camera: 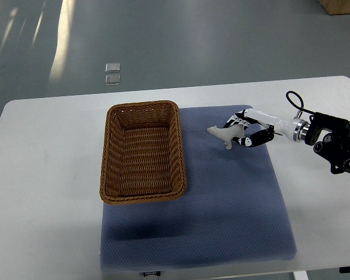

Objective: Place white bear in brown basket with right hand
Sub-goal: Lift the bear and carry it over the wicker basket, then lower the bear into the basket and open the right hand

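I will release the white bear from my right gripper inside the brown basket's half nearer the clear tiles (143, 135).
A small white bear (223, 135) is held in my right hand above the blue-grey mat (233, 198), just right of the brown wicker basket (112, 153). My right hand (242, 132) comes in from the right edge and its fingers (236, 122) are curled around the bear's rear half. The bear's head points left toward the basket. The basket is empty and lies on the mat's left part. The left arm does not show.
The mat lies on a white table (46, 175). Two small clear tiles (112, 73) lie on the floor beyond the table's far edge. A brown box corner (341, 6) shows at the top right.
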